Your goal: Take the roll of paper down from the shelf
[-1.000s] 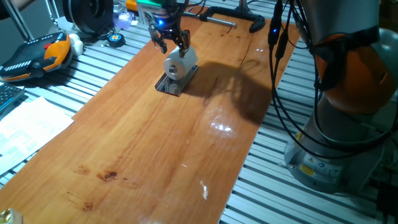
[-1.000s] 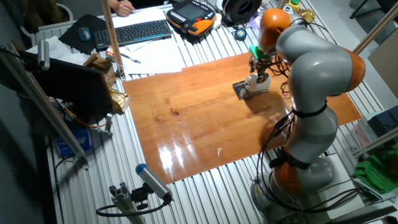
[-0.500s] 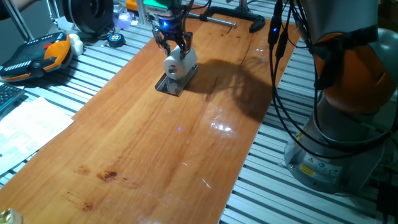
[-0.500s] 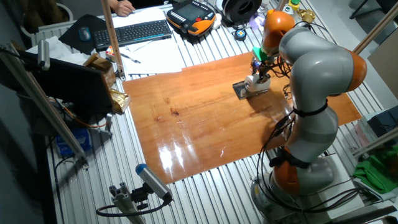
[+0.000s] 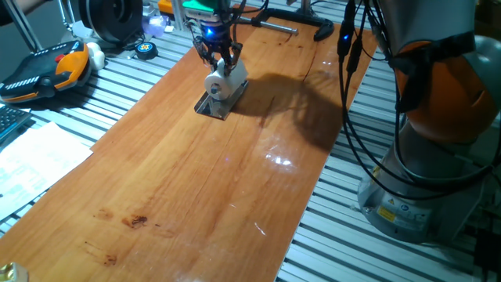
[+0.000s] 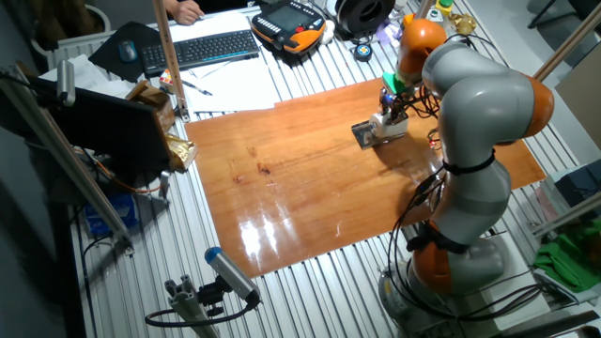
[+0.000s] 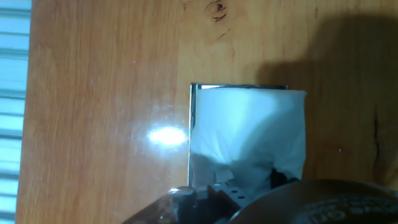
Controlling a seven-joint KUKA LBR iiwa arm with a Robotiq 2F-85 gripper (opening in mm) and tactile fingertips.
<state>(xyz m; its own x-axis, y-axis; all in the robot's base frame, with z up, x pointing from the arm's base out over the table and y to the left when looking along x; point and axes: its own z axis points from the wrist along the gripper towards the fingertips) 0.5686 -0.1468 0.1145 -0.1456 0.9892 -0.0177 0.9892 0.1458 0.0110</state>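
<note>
Next, my gripper releases the roll of paper on the wooden board [image 5: 209,113] against the near end of the shelf. The roll now lies on the shelf.
The roll of paper [image 5: 223,82] is white and lies on its side on the shelf [image 5: 210,108], a small dark metal stand at the far end of the wooden board. My gripper [image 5: 219,61] is down over the roll, with a finger on each side of its top, shut on it. The other fixed view shows the roll [image 6: 387,122], the shelf [image 6: 362,133] and the gripper [image 6: 392,105] the same way. In the hand view the roll [image 7: 245,134] fills the shelf [image 7: 191,124] and its tissue is dented near the hand's dark housing. The fingertips are hidden there.
A black clamp [image 5: 313,27] lies at the board's far end. An orange and black pendant [image 5: 47,66] and paper sheets [image 5: 31,157] lie left of the board. The arm's base [image 5: 423,157] and hanging cables [image 5: 348,78] stand to the right. A keyboard [image 6: 202,47] is further back.
The gripper has come down from just above the roll onto it, and its fingers have drawn in against the roll. The roll has shifted slightly on the shelf.
</note>
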